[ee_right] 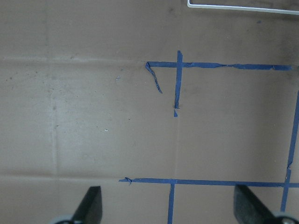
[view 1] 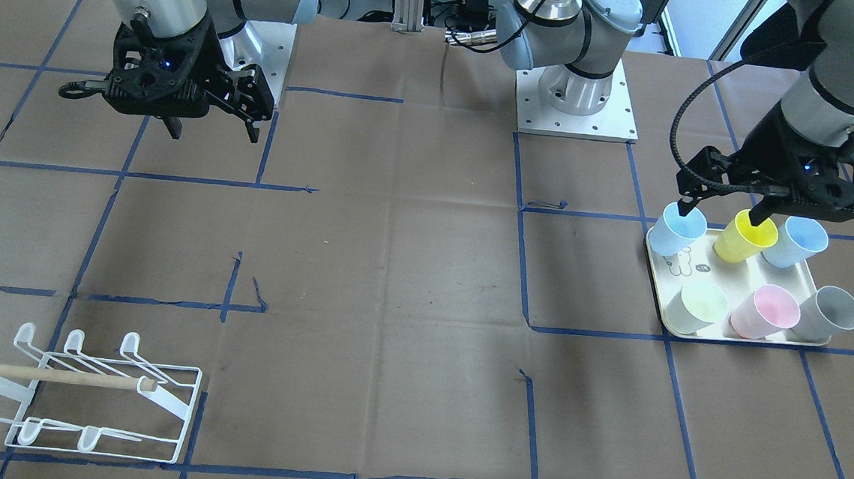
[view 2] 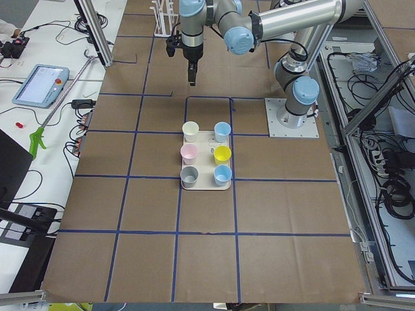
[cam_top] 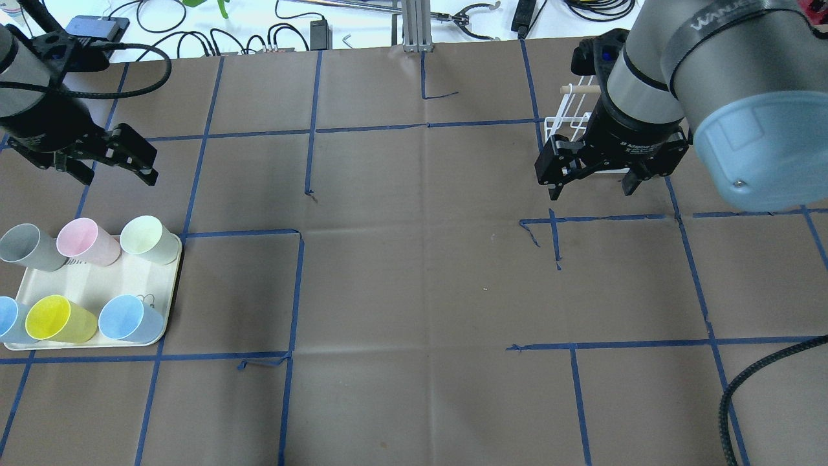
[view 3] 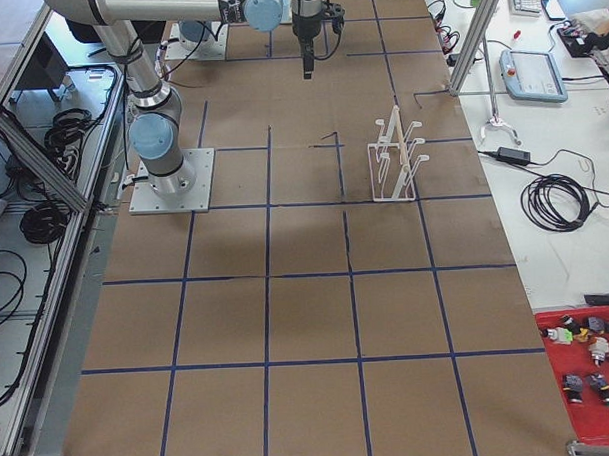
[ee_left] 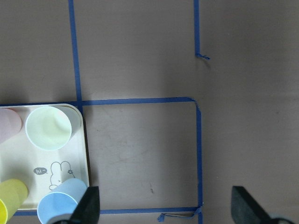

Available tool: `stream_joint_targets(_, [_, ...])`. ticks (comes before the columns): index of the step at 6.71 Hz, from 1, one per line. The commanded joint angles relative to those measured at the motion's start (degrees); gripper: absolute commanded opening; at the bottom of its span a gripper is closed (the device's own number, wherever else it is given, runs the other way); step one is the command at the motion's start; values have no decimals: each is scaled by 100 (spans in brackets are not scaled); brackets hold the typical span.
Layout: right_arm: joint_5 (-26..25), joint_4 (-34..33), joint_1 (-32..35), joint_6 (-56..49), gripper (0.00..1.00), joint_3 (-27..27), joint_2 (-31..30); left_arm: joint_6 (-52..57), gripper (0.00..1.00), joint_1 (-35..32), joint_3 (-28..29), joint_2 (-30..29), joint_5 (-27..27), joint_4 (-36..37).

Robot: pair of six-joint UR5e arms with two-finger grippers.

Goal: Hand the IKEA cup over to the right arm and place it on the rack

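Observation:
The pale green cup's rim (view 1: 683, 293) (ee_left: 70, 135), on the side facing away from the pink cup, is the next place my left gripper needs to go to and close on.
Several plastic cups stand on a cream tray (cam_top: 97, 278) at the table's left: grey (cam_top: 26, 246), pink (cam_top: 87, 241), pale green (cam_top: 149, 238), yellow (cam_top: 58, 318) and two blue ones (cam_top: 129, 318). My left gripper (cam_top: 118, 176) is open and empty, high above the table just beyond the tray. In its wrist view (ee_left: 167, 205) the pale green cup (ee_left: 48, 127) and a blue cup (ee_left: 63, 205) lie to the lower left. My right gripper (cam_top: 592, 191) is open and empty, in the air in front of the white wire rack (cam_top: 569, 123), which its arm partly hides.
The rack (view 1: 85, 396) with its wooden dowel stands near the table's far edge on my right side; its base shows at the top of the right wrist view (ee_right: 243, 5). Brown paper with blue tape lines covers the table. Cables and tools lie beyond the far edge.

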Motion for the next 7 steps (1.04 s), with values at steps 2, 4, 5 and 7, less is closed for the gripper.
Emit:
stream_joint_targets(2, [7, -3, 9, 0, 100, 6, 3, 305, 100, 358, -150, -272, -21, 302])
stream_joint_targets(4, [7, 6, 0, 0, 100, 6, -6, 305, 100, 358, -816, -527, -38, 1450])
stream_joint_targets(5, [7, 6, 9, 0, 100, 6, -6, 314, 100, 358, -1115, -676, -38, 1960])
stream_joint_targets(7, [7, 6, 0, 0, 100, 6, 3, 375, 100, 367, -1303, -941, -3, 2247])
